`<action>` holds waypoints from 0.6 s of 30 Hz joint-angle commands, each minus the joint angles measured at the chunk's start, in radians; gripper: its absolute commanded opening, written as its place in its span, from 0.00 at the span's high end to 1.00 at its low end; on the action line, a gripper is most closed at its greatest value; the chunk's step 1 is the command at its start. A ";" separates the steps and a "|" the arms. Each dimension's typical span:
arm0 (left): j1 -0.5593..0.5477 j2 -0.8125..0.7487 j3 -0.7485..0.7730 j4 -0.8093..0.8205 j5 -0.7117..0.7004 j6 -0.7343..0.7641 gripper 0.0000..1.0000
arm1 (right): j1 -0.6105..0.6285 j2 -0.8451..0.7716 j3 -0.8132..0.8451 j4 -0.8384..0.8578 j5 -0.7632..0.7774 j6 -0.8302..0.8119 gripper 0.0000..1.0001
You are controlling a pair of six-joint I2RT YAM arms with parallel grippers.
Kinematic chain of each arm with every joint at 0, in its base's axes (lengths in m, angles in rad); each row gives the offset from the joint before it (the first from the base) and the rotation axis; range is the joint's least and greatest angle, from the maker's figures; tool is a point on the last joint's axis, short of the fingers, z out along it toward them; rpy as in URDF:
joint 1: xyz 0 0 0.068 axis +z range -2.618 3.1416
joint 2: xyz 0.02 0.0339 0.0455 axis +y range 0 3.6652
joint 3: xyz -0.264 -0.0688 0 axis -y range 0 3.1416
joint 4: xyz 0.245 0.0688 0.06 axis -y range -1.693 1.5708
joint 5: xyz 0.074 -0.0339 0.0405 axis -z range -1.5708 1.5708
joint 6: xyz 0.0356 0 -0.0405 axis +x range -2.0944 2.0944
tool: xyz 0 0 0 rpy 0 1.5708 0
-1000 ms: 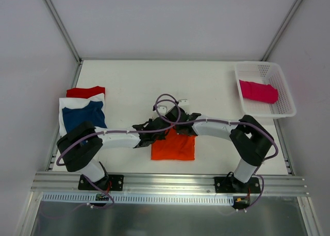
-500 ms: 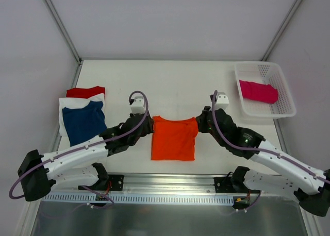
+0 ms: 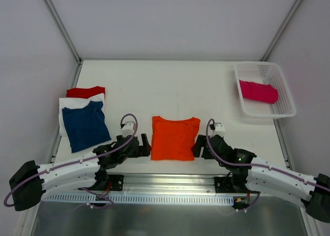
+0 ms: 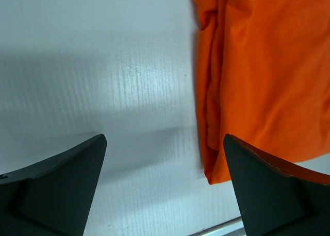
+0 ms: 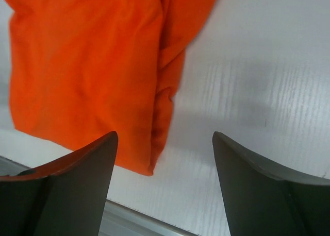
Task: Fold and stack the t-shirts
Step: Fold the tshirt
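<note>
My left gripper should grip the near corner (image 3: 158, 152) (image 4: 219, 158) of the orange t-shirt, on the side that faces the navy t-shirt.
The folded orange t-shirt (image 3: 175, 138) lies flat near the table's front edge. My left gripper (image 3: 146, 145) stands open just left of its near corner, nothing between the fingers; the left wrist view shows the shirt's edge (image 4: 258, 66) ahead of the right fingertip (image 4: 273, 189). My right gripper (image 3: 197, 145) is open just right of the shirt, also holding nothing; in the right wrist view the shirt (image 5: 87, 66) lies ahead of the left fingertip (image 5: 67, 184). At the left sit a navy t-shirt (image 3: 85, 123), a white one (image 3: 66, 104) and a red one (image 3: 85, 91), overlapping.
A white mesh basket (image 3: 282, 86) at the back right holds a magenta t-shirt (image 3: 258, 90). The table's metal front rail (image 3: 170, 182) runs just in front of both grippers. Frame posts rise at the back corners.
Both arms drew back from over the orange t-shirt toward the front edge. Both grippers went from shut to open, and the shirt now lies free and folded.
</note>
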 commanded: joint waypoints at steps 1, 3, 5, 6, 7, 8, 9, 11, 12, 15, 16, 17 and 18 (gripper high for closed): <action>-0.010 -0.114 -0.054 0.046 0.041 -0.041 0.01 | 0.012 -0.078 -0.020 0.106 -0.009 0.052 0.21; -0.012 -0.178 -0.096 0.067 0.073 -0.046 0.01 | 0.013 -0.126 -0.043 0.091 0.000 0.058 0.21; -0.010 -0.211 -0.140 0.112 0.096 -0.051 0.01 | 0.013 -0.155 -0.070 0.094 0.006 0.070 0.20; -0.010 -0.243 -0.160 0.136 0.127 -0.055 0.01 | 0.012 -0.163 -0.081 0.099 0.003 0.073 0.20; -0.010 -0.257 -0.198 0.200 0.144 -0.057 0.01 | 0.012 -0.166 -0.093 0.108 0.003 0.082 0.20; -0.010 -0.281 -0.217 0.230 0.174 -0.063 0.01 | 0.012 -0.169 -0.113 0.120 -0.002 0.088 0.20; -0.010 -0.292 -0.235 0.258 0.188 -0.066 0.01 | 0.012 -0.169 -0.124 0.132 -0.005 0.105 0.20; -0.010 -0.301 -0.274 0.327 0.207 -0.068 0.01 | 0.013 -0.155 -0.152 0.152 -0.012 0.128 0.20; -0.012 -0.300 -0.282 0.344 0.216 -0.068 0.01 | 0.013 -0.146 -0.159 0.161 -0.014 0.140 0.20; -0.010 -0.255 -0.295 0.390 0.228 -0.063 0.01 | 0.022 -0.120 -0.198 0.214 -0.026 0.180 0.20; -0.010 -0.240 -0.297 0.422 0.233 -0.066 0.01 | 0.026 -0.111 -0.207 0.242 -0.026 0.196 0.20; -0.010 -0.203 -0.298 0.442 0.237 -0.065 0.01 | 0.029 -0.105 -0.215 0.253 -0.025 0.203 0.20; -0.012 -0.183 -0.298 0.462 0.246 -0.066 0.01 | 0.030 -0.089 -0.228 0.263 -0.025 0.208 0.20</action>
